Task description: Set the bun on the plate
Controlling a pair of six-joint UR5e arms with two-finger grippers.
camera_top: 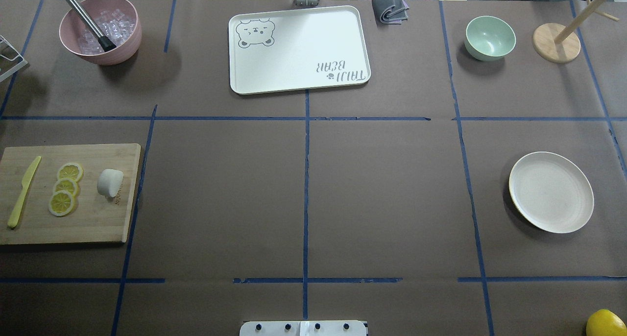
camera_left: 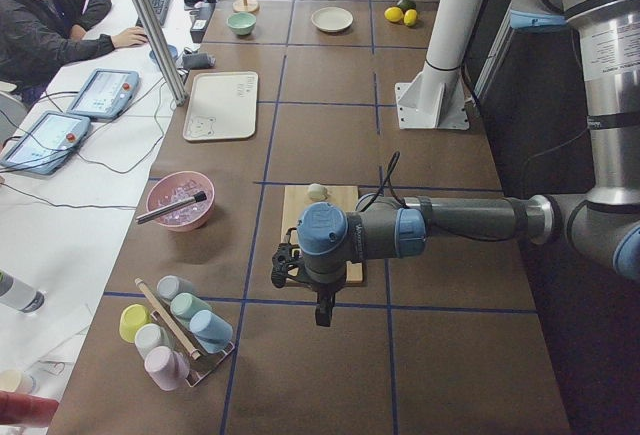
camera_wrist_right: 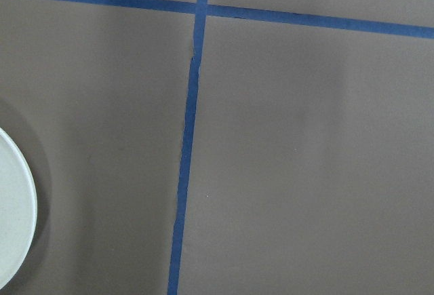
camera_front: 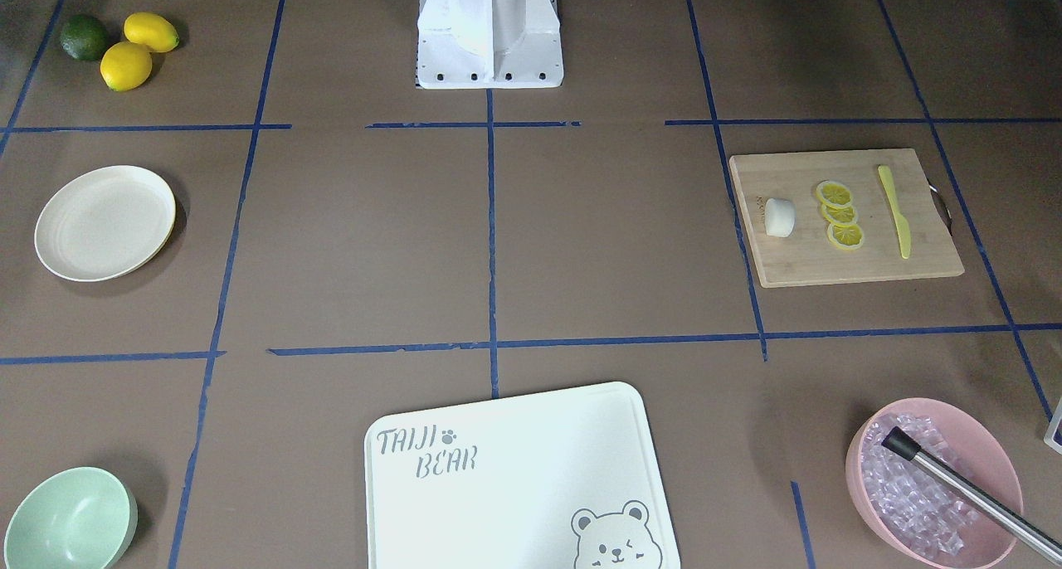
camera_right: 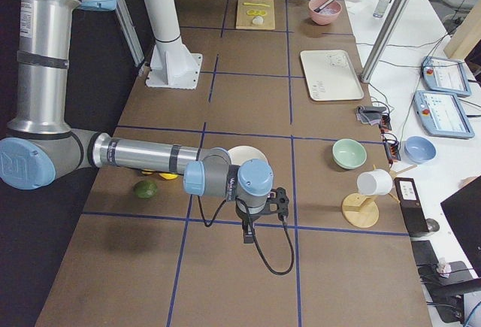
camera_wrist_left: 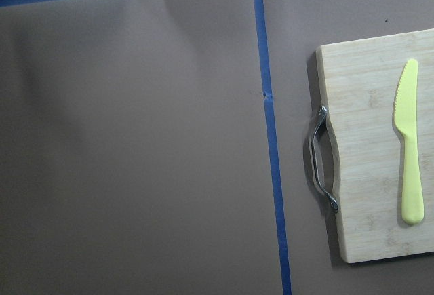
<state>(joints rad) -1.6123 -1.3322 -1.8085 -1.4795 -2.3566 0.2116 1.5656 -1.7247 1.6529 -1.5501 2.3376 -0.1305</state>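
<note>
I need to next grab the rim of the cream plate (camera_front: 41, 216) (camera_wrist_right: 36, 210) with my right gripper, on the plate's side farthest from the cutting board.
The bun (camera_top: 109, 182), a small white stubby cylinder, lies on a wooden cutting board (camera_top: 93, 223) at the table's left, beside three lemon slices (camera_top: 63, 188). The round cream plate (camera_top: 551, 192) sits bare at the table's right, and its edge shows in the right wrist view (camera_wrist_right: 13, 213). My left gripper (camera_left: 287, 265) hangs above the table just past the board's handle end, away from the bun (camera_left: 317, 192). My right gripper (camera_right: 246, 219) hovers beside the plate (camera_right: 244, 152). Both show only in the side views, so I cannot tell whether they are open or shut.
A yellow plastic knife (camera_top: 22, 191) lies on the board. A pink bowl (camera_top: 100, 30) of ice with a metal tool, a white bear-printed board (camera_top: 299, 49) and a mint bowl (camera_top: 490, 37) stand along the far edge. Lemons and a lime (camera_front: 124, 46) sit by my right. A person (camera_left: 50, 25) sits at a side desk.
</note>
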